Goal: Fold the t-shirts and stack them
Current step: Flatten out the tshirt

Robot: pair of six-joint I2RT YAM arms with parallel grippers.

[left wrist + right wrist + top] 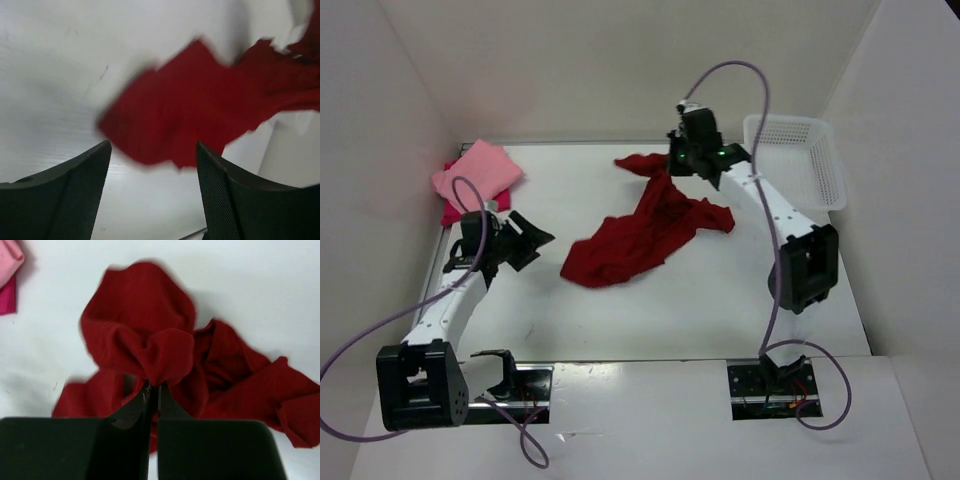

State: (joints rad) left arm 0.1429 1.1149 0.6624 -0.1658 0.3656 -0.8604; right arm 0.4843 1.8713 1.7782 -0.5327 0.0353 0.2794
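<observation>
My left gripper needs to next grab the crimson t-shirt by the side edge (592, 242) (156, 73) that faces that gripper, about halfway between the near and far ends of the crimson t-shirt.
A dark crimson t-shirt (640, 235) lies crumpled in the middle of the white table. My right gripper (686, 160) is at its far end, shut on a bunched fold of the cloth (167, 357), fingertips pinched together (154, 386). My left gripper (534, 240) hovers open just left of the shirt's near end, nothing between its fingers. In the left wrist view the crimson cloth (200, 100) lies just beyond the open gripper (152, 147). A folded salmon pink t-shirt (475, 172) sits on a magenta-red t-shirt (449, 211) at the far left.
A white mesh basket (800, 155) stands at the far right beside the right arm. White walls close in the table on the left, back and right. The pink t-shirt (7, 260) and the magenta one (6, 297) show at the right wrist view's left edge.
</observation>
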